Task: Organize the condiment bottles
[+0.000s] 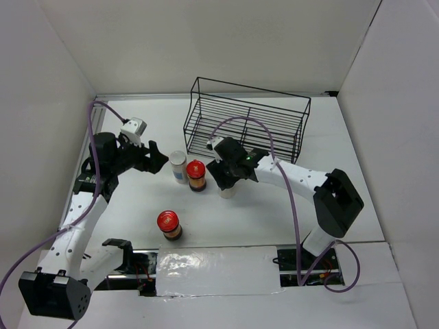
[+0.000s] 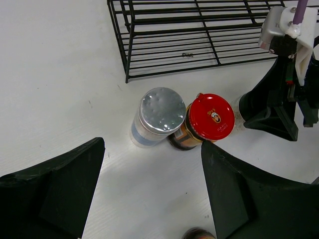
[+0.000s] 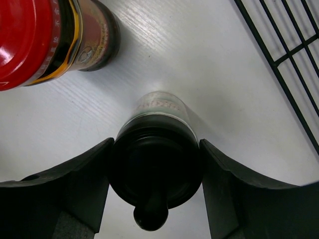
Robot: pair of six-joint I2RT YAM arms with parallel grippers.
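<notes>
Next, I let go of the whitish black-capped jar with my right gripper beside the middle bar inside the black wire basket (image 1: 262, 133).
Four condiment jars stand on the white table. The pale-capped jar with a blue label (image 1: 179, 164) touches a red-capped brown jar (image 1: 196, 173); both show in the left wrist view, the pale one (image 2: 160, 112) left of the red one (image 2: 210, 117). My left gripper (image 1: 159, 157) is open and empty just left of them (image 2: 153, 149). A second red-capped jar (image 1: 168, 223) stands alone nearer the front. My right gripper (image 1: 230, 181) is shut on the whitish black-capped jar (image 3: 155, 169), its fingers (image 3: 75, 184) pressing the cap from both sides while the jar stands on the table.
A black wire basket (image 1: 247, 123) stands empty at the back, just behind the right gripper; its edge shows in the right wrist view (image 3: 294, 59) and in the left wrist view (image 2: 199, 35). A taped strip runs along the table's front edge (image 1: 216, 264).
</notes>
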